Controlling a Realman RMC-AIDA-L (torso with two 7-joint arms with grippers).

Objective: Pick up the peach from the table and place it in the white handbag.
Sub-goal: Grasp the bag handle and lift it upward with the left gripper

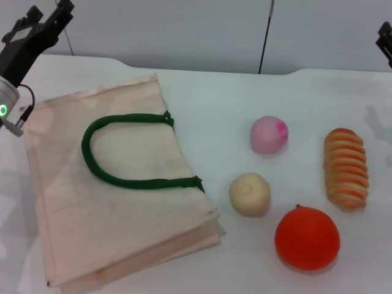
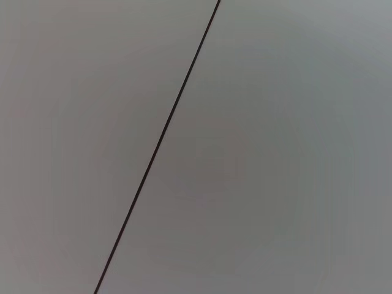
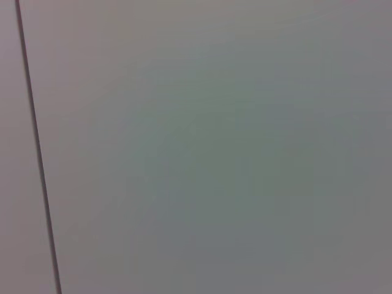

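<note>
My left gripper needs to grab the white handbag's dark green handle at the far side of the handle's bend [image 1: 91,130], so the handbag can be lifted open.
The peach [image 1: 268,134], pale pink with a magenta spot, lies on the white table right of centre. The white handbag [image 1: 104,202], cream cloth with dark green handles [image 1: 131,153], lies flat on the left half of the table. My left gripper [image 1: 43,18] is raised at the far left corner, above and behind the bag. My right gripper [image 1: 386,40] shows only as a dark edge at the far right. Both wrist views show only a grey wall with a dark seam.
A cream-yellow ball [image 1: 250,194] lies in front of the peach. A bigger orange-red fruit [image 1: 307,238] sits at the front right. A ridged orange-and-cream bread-like piece [image 1: 346,167] lies right of the peach. The table's back edge [image 1: 245,72] meets a grey wall.
</note>
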